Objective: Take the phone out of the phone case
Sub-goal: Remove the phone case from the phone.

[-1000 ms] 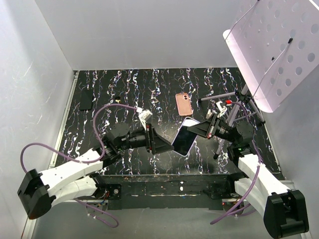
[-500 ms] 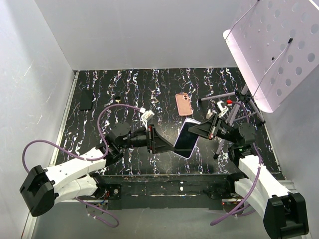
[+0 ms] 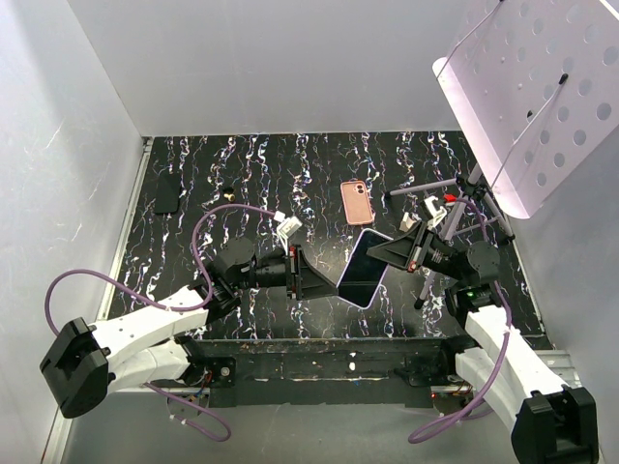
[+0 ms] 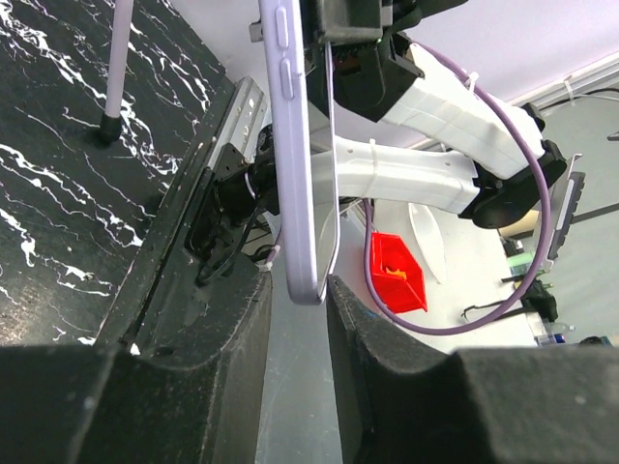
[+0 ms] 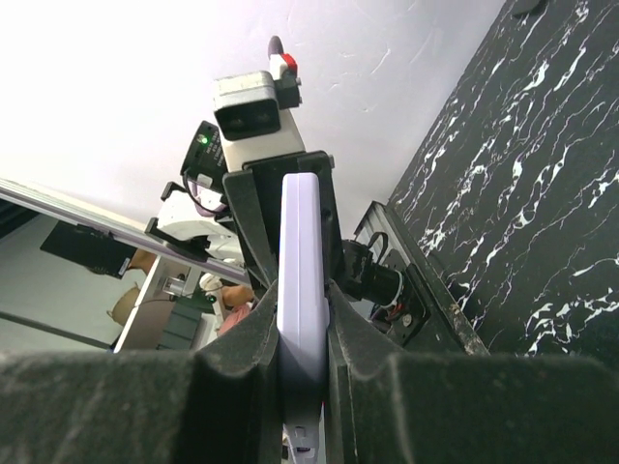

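The corner of the lavender phone case sits shallow in my left gripper's fingers, so next I turn my left gripper and pinch the phone case's corner [image 3: 343,295] before I peel the phone case away.
A lavender phone [image 3: 363,269] with a dark screen is held tilted above the table between both arms. My right gripper [image 3: 389,253] is shut on its upper right edge; in the right wrist view the phone [image 5: 302,251] is pinched edge-on between the pads of that gripper [image 5: 303,324]. My left gripper [image 3: 327,282] is open at the phone's lower left end. In the left wrist view the phone's end [image 4: 300,145] sits between the tips of that gripper [image 4: 298,290], against the right finger and with a gap on the left. A pink case-like item [image 3: 357,202] lies flat behind.
A black flat phone-like item [image 3: 166,191] lies at the far left, with a small gold object [image 3: 229,194] near it. A tripod stand [image 3: 455,217] with a perforated white board [image 3: 532,97] stands at the right. White walls enclose the black marbled table [image 3: 242,164].
The phone and both grippers have shifted slightly to the right. The left gripper has stayed at the phone's lower end.
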Robot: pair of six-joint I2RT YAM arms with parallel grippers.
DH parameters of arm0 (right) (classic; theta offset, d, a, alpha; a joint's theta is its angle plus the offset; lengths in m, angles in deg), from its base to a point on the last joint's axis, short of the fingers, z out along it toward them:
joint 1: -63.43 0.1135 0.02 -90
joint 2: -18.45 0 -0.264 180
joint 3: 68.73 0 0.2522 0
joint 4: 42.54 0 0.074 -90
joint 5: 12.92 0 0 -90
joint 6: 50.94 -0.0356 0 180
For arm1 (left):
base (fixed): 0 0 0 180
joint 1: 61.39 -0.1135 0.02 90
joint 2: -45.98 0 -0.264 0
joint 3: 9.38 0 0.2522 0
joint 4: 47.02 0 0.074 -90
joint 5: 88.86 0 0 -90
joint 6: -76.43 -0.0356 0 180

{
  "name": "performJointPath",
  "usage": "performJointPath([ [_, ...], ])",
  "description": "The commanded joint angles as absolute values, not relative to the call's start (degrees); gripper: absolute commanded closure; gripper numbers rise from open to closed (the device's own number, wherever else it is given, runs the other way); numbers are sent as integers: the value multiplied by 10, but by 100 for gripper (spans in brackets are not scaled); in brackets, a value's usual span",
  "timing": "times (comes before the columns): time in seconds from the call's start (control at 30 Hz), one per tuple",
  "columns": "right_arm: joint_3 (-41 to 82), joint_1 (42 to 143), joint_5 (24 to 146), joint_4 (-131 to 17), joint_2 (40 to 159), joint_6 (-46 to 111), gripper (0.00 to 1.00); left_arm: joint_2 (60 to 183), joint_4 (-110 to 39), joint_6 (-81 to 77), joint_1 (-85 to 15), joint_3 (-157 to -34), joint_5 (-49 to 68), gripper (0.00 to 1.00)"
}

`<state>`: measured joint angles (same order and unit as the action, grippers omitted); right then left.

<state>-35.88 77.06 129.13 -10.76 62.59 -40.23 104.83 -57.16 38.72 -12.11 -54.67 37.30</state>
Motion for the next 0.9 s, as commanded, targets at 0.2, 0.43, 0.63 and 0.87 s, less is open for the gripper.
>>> performJointPath([
  [0.2,-316,773,1265,-96,603,-411,99,1037,-479,343,-117,-557,346,55],
  [0.43,-325,772,1255,-109,596,-401,99,1035,-458,329,-117,-565,337,54],
  [0.63,-325,772,1259,-94,605,-410,99,1041,-533,368,-116,-544,371,66],
  [0.87,-329,772,1265,-71,621,-419,99,1072,-581,395,-116,-557,387,66],
])
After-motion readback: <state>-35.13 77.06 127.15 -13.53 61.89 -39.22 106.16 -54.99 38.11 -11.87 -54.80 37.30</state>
